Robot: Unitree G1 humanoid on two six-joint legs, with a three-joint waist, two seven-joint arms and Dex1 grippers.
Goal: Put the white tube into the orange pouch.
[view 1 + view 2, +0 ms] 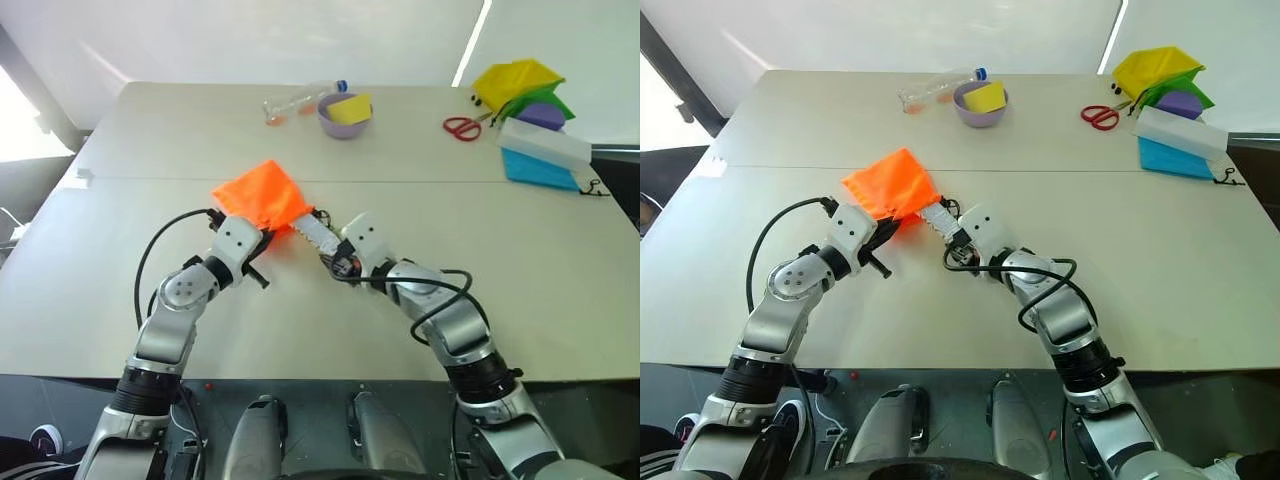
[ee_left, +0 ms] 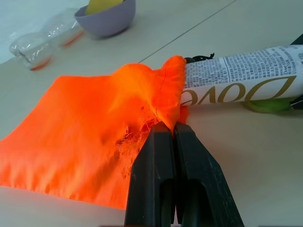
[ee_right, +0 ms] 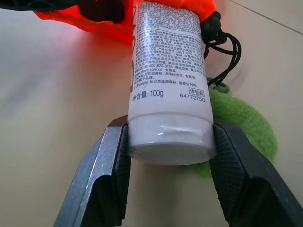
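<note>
Next, my right gripper releases the white tube deep inside the orange pouch [image 1: 269, 207], with the cap end of the tube at the opening of the pouch.
The orange pouch [image 1: 262, 195] lies flat on the table just ahead of both arms. My left gripper [image 2: 168, 130] is shut on the frayed rim of its mouth. The white tube [image 3: 165, 71], printed with grey text, lies nearly level, and its far end sits inside the pouch mouth [image 2: 173, 80]. My right gripper [image 3: 168, 137] is shut on the tube's cap end, one finger on each side. The pouch's dark cord [image 3: 222, 52] and small green ring [image 3: 222, 87] trail beside the tube. A fuzzy green piece [image 3: 241, 118] lies on the table under the tube's near end.
At the table's far edge lie a clear bottle with a blue cap [image 1: 300, 100] and a purple bowl [image 1: 345, 115] holding something yellow. Red scissors [image 1: 461, 127], a yellow fabric bag [image 1: 515, 80] and a white box [image 1: 540, 155] on a blue drawstring pouch sit at the far right.
</note>
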